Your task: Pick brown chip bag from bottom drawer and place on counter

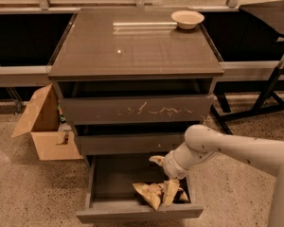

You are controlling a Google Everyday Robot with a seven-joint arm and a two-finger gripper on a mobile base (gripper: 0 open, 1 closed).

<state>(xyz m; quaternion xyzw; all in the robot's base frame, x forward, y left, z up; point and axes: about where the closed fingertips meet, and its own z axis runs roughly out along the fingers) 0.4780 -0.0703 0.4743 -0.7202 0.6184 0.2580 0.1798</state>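
Observation:
Next, the gripper closes on the crumpled middle [164, 189] of the brown chip bag, beside its lower finger, inside the bottom drawer.
The bottom drawer [132, 213] is pulled open below the narrow middle drawer. The brown chip bag [148, 193], crumpled tan foil with dark patches, lies at the drawer's front right. My gripper [163, 180] reaches down into the drawer from the right on a white arm. Its tan fingers are spread, and the lower finger [170, 193] is down against the bag's right part. The bag's right end shows to the right of that finger. The counter [132, 46] is the glossy dark top of the cabinet.
A tan bowl [187, 18] stands at the counter's back right corner. An open cardboard box [42, 124] sits on the floor left of the cabinet. A black stand's legs [270, 96] are on the right. The scratched upper drawer front [137, 110] is slightly ajar.

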